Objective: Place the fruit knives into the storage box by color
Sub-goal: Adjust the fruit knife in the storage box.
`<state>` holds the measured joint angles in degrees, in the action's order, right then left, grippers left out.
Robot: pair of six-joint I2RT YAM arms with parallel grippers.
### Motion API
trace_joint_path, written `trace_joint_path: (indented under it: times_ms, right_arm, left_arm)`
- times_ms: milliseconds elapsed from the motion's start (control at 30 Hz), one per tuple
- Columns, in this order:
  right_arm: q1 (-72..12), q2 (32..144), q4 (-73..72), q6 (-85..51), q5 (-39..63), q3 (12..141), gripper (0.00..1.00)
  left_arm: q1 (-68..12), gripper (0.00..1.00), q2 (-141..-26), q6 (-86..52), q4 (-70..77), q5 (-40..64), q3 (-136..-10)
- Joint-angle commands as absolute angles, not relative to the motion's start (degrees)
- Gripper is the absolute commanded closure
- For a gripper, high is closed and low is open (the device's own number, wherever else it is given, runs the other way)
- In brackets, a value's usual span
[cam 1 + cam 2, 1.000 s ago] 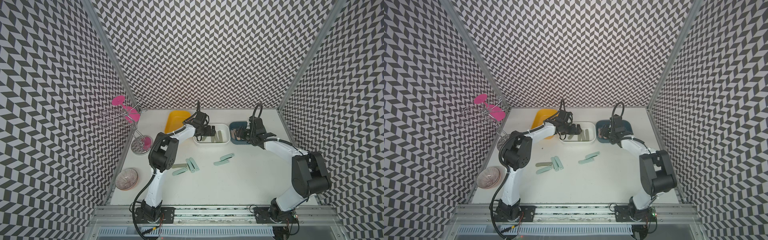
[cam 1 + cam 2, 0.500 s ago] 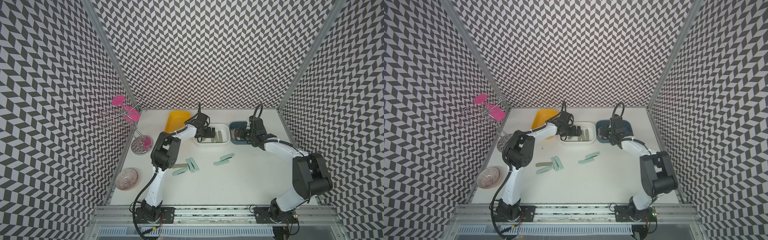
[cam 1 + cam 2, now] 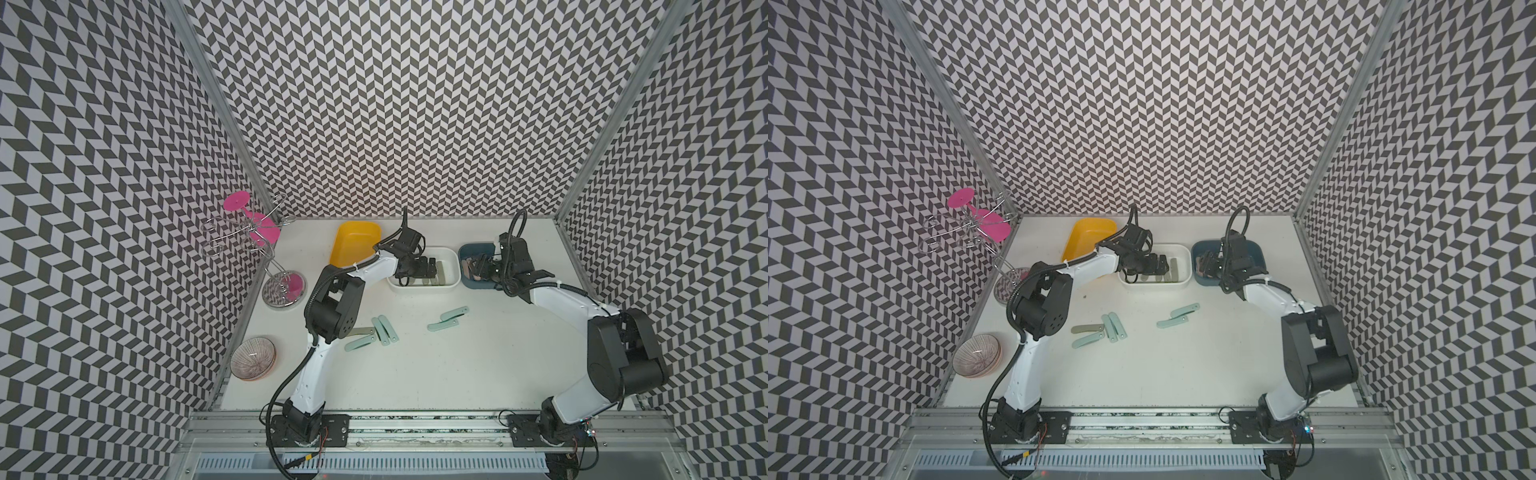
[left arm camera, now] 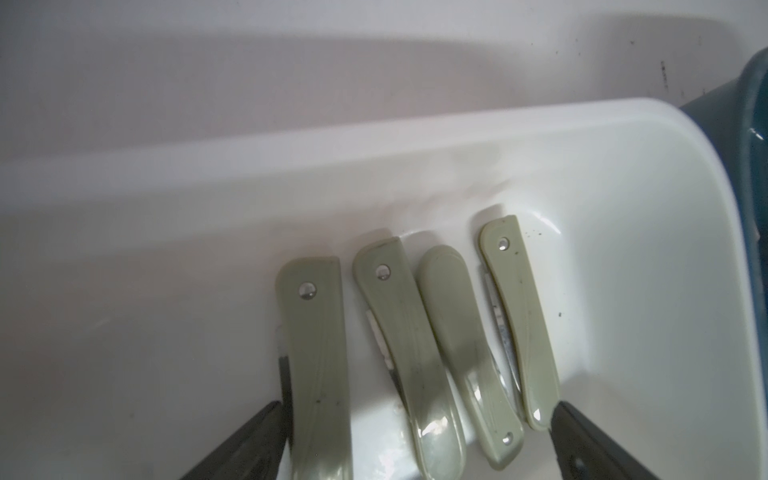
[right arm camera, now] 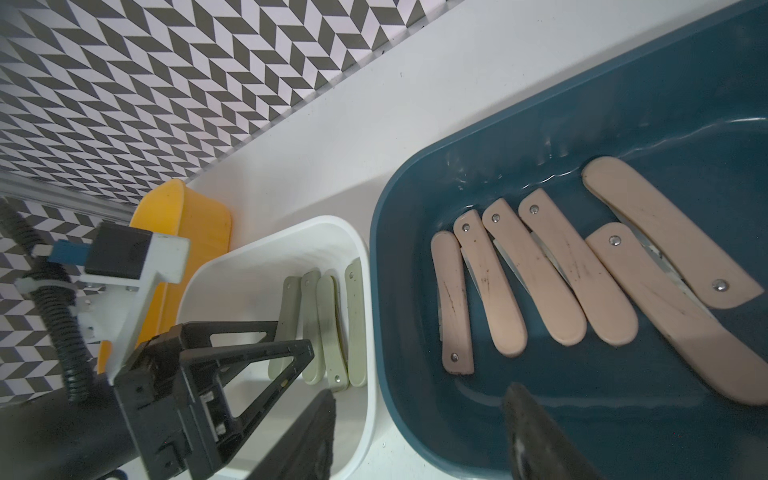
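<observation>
The sage knife lies on the table beside the mint knives, and my left gripper will next go to the middle of the sage knife (image 3: pixel 363 330) and close there.
Several sage fruit knives (image 4: pixel 440 332) lie side by side in the white storage box (image 3: pixel 451 257). My left gripper (image 4: pixel 415 407) hangs open just over them, its fingers on either side of the row and gripping nothing. Several peach fruit knives (image 5: pixel 540 274) lie in the dark blue box (image 5: pixel 415 199). My right gripper (image 5: pixel 422 392) is open and empty, straddling the adjoining rims of the two boxes. In both top views, mint knives (image 3: pixel 449 319) (image 3: pixel 1177 316) and a further group (image 3: pixel 380 332) lie on the table, with one sage knife (image 3: pixel 1087 329) beside them.
A yellow box (image 3: pixel 353 245) stands left of the white one. A wire rack with pink glasses (image 3: pixel 255 232) and a patterned bowl (image 3: pixel 253 365) sit at the table's left edge. Patterned walls close three sides.
The left arm has shifted a little over the white box. The right arm is almost still. Neither gripper's opening has changed.
</observation>
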<state>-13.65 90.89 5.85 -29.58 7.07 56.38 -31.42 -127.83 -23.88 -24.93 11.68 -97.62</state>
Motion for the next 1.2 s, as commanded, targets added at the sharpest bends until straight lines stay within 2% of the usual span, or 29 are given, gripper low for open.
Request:
trace_joint_path:
  times_ms: [0,433,633,800,933,1033,1167]
  right_arm:
    - [-13.38,88.77,2.97,-29.16,6.64,55.64,0.37]
    - [-13.3,87.54,2.29,-28.68,7.7,54.52,0.37]
    - [-13.27,85.2,1.3,-27.74,11.07,53.8,0.35]
    - [-13.43,82.4,0.25,-27.6,15.39,51.91,0.3]
    - [-14.6,80.67,0.62,-27.23,18.58,50.16,0.26]
    - [-17.41,77.98,-0.15,-26.97,18.29,47.26,0.22]
    - [-22.79,75.29,-1.68,-27.25,16.75,43.1,0.22]
  left_arm:
    - [-32.24,0.0,-127.97,-24.69,-24.98,12.46,-97.21]
    - [-32.26,0.0,-125.99,-24.72,-24.99,9.5,-97.94]
    - [-32.28,0.0,-116.62,-25.04,-24.27,5.88,-96.11]
    - [-32.34,0.0,-104.1,-29.72,-20.56,2.65,-85.08]
    - [-32.3,0.0,-93.45,-36.42,-16.0,-0.97,-71.39]
    - [-32.34,0.0,-86.01,-41.73,-13.04,-3.22,-61.79]
    - [-32.34,0.0,-79.74,-42.82,-14.67,-3.97,-54.53]
